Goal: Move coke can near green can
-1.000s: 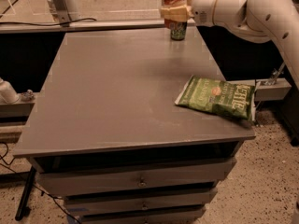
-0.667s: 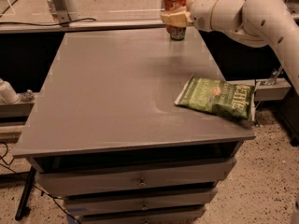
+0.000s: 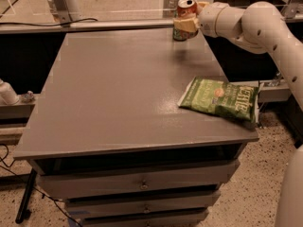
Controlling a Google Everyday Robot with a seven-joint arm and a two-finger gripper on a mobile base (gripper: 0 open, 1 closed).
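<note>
The coke can will go down from my gripper on the table edge [image 3: 194, 48] beside the green can, toward the cream arm. The coke can is now held above the green can.
The coke can [image 3: 186, 6] is orange-red with a silver top and is held in the air at the table's far right edge. My gripper [image 3: 188, 19] is shut on it, coming in from the right on the cream arm [image 3: 246, 20]. The green can [image 3: 178, 34] stands on the table directly below the coke can. Its upper part is hidden behind a cream finger [image 3: 185, 24]. The coke can's lower half is also covered by the gripper.
A flat green chip bag [image 3: 220, 99] lies near the grey table's right edge [image 3: 118, 93]. Drawers sit under the table front. A metal rail and a post [image 3: 59, 1] run behind the far edge. The arm's lower body [image 3: 291, 193] stands at the right.
The gripper and the coke can have come down a little and shifted slightly right, closer over the green can. The green can and chip bag have not moved.
</note>
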